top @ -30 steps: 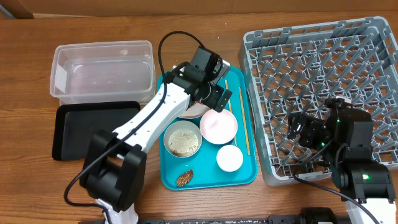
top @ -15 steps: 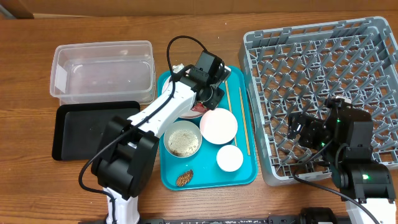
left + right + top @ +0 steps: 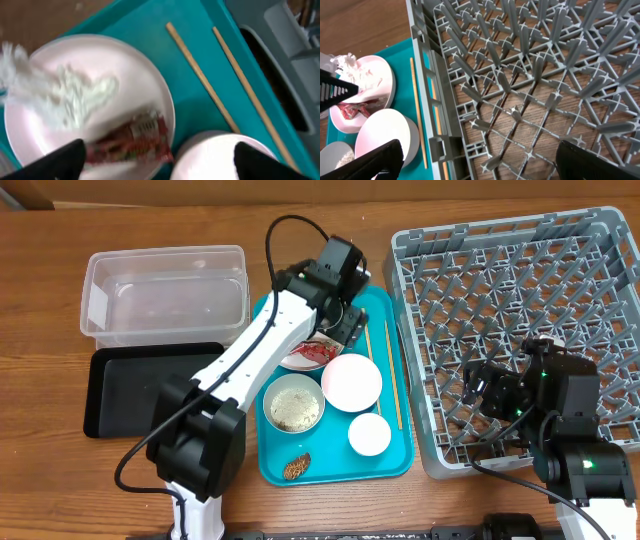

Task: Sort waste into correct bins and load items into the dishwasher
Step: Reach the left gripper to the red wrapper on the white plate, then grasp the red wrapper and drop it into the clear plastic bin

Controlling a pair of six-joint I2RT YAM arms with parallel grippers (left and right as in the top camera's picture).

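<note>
The red foil wrapper lies lengthwise across the opening of my left gripper beside the white bowl's rim, so next I turn that wrist and pinch the wrapper's barcode end [image 3: 150, 129].
My left gripper [image 3: 340, 328] [image 3: 160, 167] is open and empty, hovering just above the white flat plate [image 3: 300, 360] [image 3: 100, 55] at the back of the teal serving tray [image 3: 335, 455]. The plate holds a red foil wrapper [image 3: 318, 353] [image 3: 132, 142] and crumpled white tissue [image 3: 70, 97]. Two wooden chopsticks [image 3: 393, 375] [image 3: 200, 82] lie on the teal tray to the right. An empty white bowl [image 3: 351, 382], a bowl of rice [image 3: 294, 404], a small cup [image 3: 369, 434] and a brown scrap [image 3: 297, 468] sit nearer the front. My right gripper [image 3: 482, 392] [image 3: 480, 162] is open over the grey dish rack [image 3: 520, 290] [image 3: 530, 75].
A clear plastic tub [image 3: 165, 295] stands at the back left, with a shallow black tray [image 3: 150, 385] in front of it. Both hold nothing that I can see. The rack fills the right side of the wooden table.
My left wrist has lifted and swung back over the plate, and the red wrapper now shows in the overhead view. The right arm has not moved.
</note>
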